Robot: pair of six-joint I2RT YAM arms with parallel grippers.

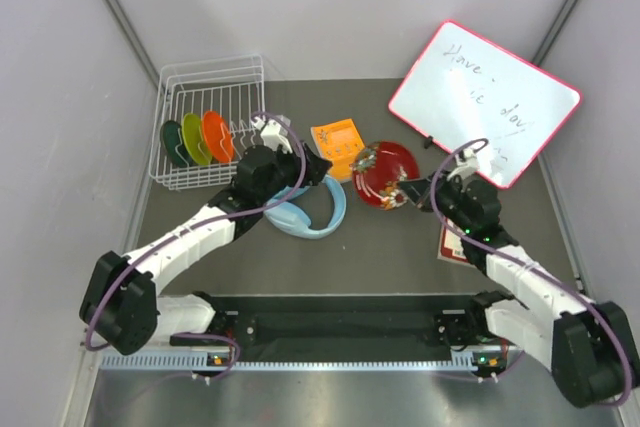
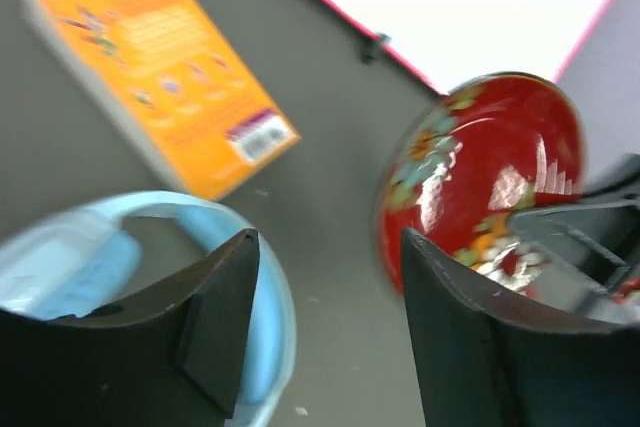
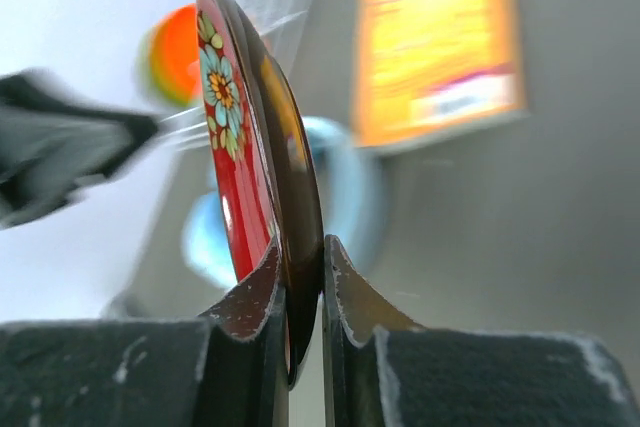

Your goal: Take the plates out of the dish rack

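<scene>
Next, I set the dark red plate with my right gripper on the table point(image 1: 395, 214) between headphones and card.
The white wire dish rack point(image 1: 210, 77) stands at the back left. It holds three plates on edge: dark green point(image 1: 172, 142), yellow-green point(image 1: 195, 137) and orange point(image 1: 218, 135). The dark red patterned plate point(image 1: 385, 172) is out of the rack at the table's middle. My right gripper point(image 1: 405, 192) is shut on its rim and holds it nearly flat, face up, the jaws point(image 3: 303, 257) pinching it. My left gripper point(image 1: 318, 165) is open and empty, just left of the red plate point(image 2: 480, 167), above the table between the plate and the headphones.
Light blue headphones point(image 1: 310, 209) lie below the left gripper. An orange book point(image 1: 337, 145) lies behind them. A pink-framed whiteboard point(image 1: 485, 102) leans at the back right. A red and white card point(image 1: 455, 245) lies under the right arm. Grey walls close the sides.
</scene>
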